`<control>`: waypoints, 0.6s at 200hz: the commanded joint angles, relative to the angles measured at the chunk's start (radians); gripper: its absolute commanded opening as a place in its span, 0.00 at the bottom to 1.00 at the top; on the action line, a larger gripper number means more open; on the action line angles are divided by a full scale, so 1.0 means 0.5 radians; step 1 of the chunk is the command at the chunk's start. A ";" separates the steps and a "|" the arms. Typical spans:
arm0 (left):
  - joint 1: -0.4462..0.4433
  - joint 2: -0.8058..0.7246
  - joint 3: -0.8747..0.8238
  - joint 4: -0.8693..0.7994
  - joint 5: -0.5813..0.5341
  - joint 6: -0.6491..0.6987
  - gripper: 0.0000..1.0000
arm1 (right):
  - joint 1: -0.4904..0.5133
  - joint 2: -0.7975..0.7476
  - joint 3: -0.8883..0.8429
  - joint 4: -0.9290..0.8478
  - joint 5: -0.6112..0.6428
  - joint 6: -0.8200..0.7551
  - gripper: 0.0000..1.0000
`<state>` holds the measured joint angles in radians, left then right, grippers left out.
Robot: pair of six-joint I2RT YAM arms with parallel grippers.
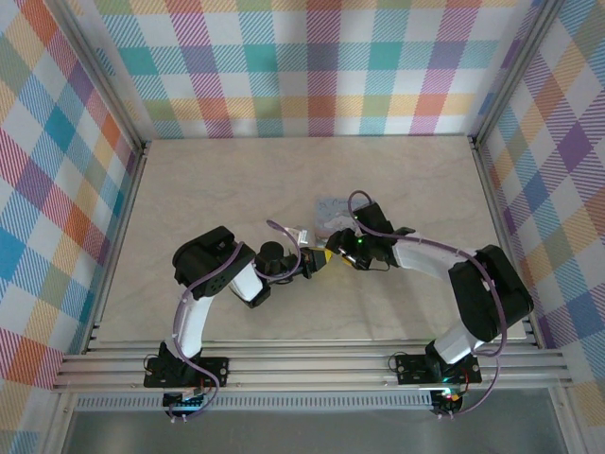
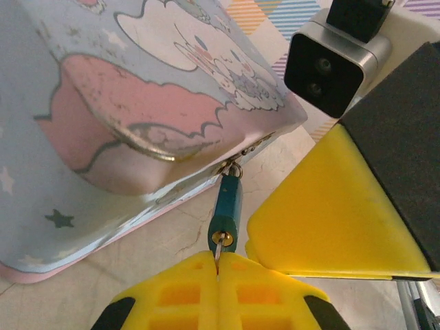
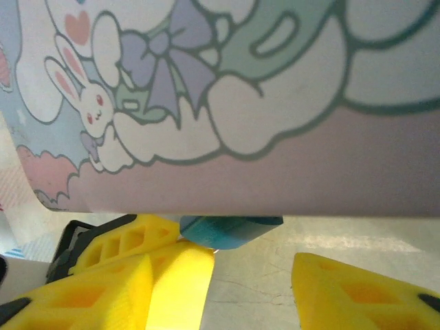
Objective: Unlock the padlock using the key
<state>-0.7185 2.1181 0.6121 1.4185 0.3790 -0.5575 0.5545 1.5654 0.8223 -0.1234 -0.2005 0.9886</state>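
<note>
Next, I close my right gripper on the padlock's body (image 2: 225, 210), which hangs loose from the tin's clasp, to steady it before my left gripper turns the key.
The small teal padlock (image 2: 226, 206) hangs from the clasp of the cartoon-printed tin (image 2: 124, 103). A silver key (image 2: 220, 249) sits in its brass keyhole. My left gripper (image 2: 217, 265) is shut on the key just below the lock. In the right wrist view the padlock (image 3: 230, 229) shows under the tin's edge (image 3: 227, 137). My right gripper (image 3: 244, 268) is open below it, jaws wide apart and holding nothing. One of its yellow fingers (image 2: 330, 206) stands close beside the padlock on the right. From above, both grippers (image 1: 317, 265) (image 1: 340, 248) meet at the tin's near edge.
The tin (image 1: 331, 210) lies mid-table on the beige tabletop (image 1: 208, 189). Checked walls (image 1: 57, 189) close off the left, right and back. The two arms crowd the space in front of the tin, and the right wrist camera (image 2: 333, 65) hangs close above.
</note>
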 commanded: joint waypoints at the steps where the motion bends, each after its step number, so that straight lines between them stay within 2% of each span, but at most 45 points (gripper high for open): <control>1: -0.071 0.117 0.014 -0.122 0.013 -0.026 0.00 | 0.035 -0.059 -0.047 0.072 0.131 0.124 0.60; 75: -0.091 0.114 -0.003 -0.126 0.015 -0.061 0.00 | 0.060 -0.115 -0.218 0.346 0.309 0.495 0.59; 120: -0.110 0.105 -0.009 -0.128 0.015 -0.075 0.00 | 0.063 -0.050 -0.208 0.440 0.324 0.571 0.58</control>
<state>-0.7265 2.1204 0.6125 1.4235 0.3706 -0.5652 0.5777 1.5303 0.7254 0.0376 -0.0597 1.2194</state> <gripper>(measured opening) 0.046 0.582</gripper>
